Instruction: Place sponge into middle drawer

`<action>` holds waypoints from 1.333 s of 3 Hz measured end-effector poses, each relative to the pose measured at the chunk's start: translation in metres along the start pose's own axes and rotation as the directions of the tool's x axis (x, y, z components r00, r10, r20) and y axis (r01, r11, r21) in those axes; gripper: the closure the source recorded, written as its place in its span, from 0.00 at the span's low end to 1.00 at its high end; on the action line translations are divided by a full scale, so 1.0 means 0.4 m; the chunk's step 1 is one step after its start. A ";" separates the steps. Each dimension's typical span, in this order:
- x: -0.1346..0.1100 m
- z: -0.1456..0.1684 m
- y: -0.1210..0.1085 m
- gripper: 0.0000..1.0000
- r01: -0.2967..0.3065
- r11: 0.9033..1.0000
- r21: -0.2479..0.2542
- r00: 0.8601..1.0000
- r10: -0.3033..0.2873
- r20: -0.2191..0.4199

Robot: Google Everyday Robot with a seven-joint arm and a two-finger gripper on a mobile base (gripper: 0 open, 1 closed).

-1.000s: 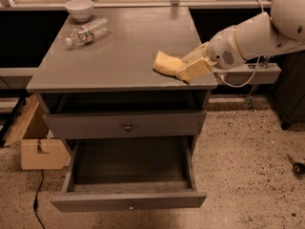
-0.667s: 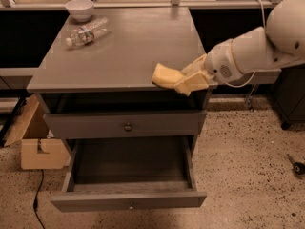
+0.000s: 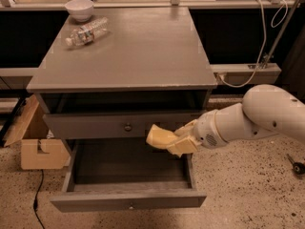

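My gripper is to release the sponge on the open middle drawer's bottom (image 3: 145, 175), near its middle and toward the front panel. The sponge now hangs over that open drawer.
The pale-yellow sponge (image 3: 160, 137) is held in my gripper (image 3: 177, 142), which comes in from the right on the white arm. The gripper is shut on the sponge's right end. The sponge hangs in the air over the right part of the open middle drawer (image 3: 128, 202), just below the front of the upper drawer (image 3: 95, 126). The middle drawer is pulled out and its plain grey inside shows nothing in it.
A clear plastic bottle (image 3: 87, 32) lies on the grey cabinet top (image 3: 143, 51) at the back left, beside a white bowl (image 3: 79, 8). A cardboard box (image 3: 40, 149) stands on the floor left of the cabinet. A cable runs along the right.
The gripper with the sponge has come down from the cabinet top's front right edge to in front of the upper drawer, over the open middle drawer.
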State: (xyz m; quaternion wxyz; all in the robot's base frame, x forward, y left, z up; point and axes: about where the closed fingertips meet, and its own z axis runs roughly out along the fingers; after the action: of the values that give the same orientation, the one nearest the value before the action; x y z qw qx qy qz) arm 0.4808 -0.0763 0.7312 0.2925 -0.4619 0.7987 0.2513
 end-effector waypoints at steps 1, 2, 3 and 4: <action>0.001 0.002 0.000 1.00 -0.002 1.000 -0.001 1.000 0.002 0.000; 0.059 0.063 -0.013 1.00 -0.046 0.999 -0.006 0.999 0.046 0.011; 0.199 0.255 -0.036 1.00 -0.149 0.987 -0.058 0.988 0.151 0.039; 0.256 0.374 -0.047 1.00 -0.190 0.979 -0.068 0.979 0.194 0.056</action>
State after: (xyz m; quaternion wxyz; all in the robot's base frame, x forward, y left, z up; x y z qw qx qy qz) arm 0.4915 -0.0447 0.5520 0.2771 -0.3836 0.8218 0.3173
